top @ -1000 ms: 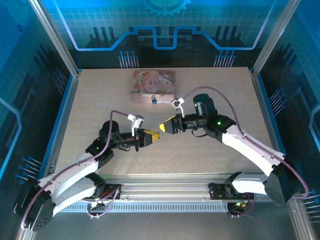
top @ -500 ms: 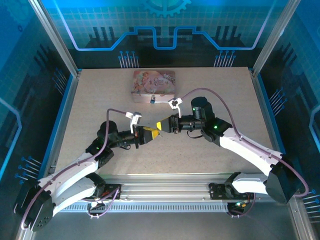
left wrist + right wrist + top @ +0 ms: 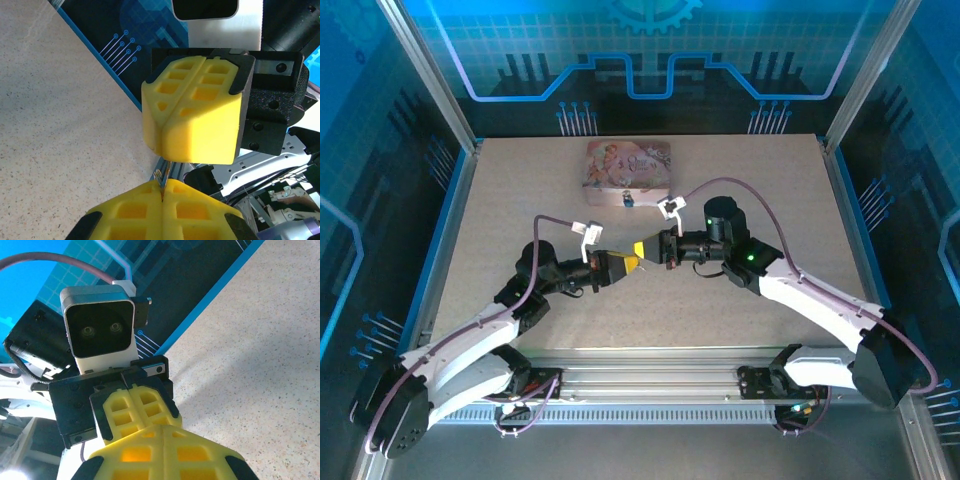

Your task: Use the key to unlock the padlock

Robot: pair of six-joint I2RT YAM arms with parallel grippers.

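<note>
I need to open my left gripper and grip the key's head (image 3: 162,179) again while my right gripper is closed on the key's blade, before my right gripper frees the blade.
The key (image 3: 163,176) is a thin metal sliver sticking out of the shut yellow tips of my left gripper (image 3: 162,186). Its other end runs into the seam of my right gripper (image 3: 168,159), whose tips are closed on it. From above, my left gripper (image 3: 624,264) and my right gripper (image 3: 638,250) meet tip to tip over the middle of the table. In the right wrist view, my right gripper (image 3: 164,430) is shut, with the left gripper (image 3: 131,407) just beyond it. The padlock (image 3: 628,200) hangs small and bluish on the front of the pink tin (image 3: 627,164).
The pink tin stands at the back centre of the speckled table (image 3: 520,210). Blue-edged walls (image 3: 450,210) close in the sides and the back. A metal rail (image 3: 650,365) runs along the near edge by the arm bases.
My right gripper has moved left to meet the left gripper's tips and closed its jaws. The left gripper has shifted slightly up and right, staying shut on the key.
</note>
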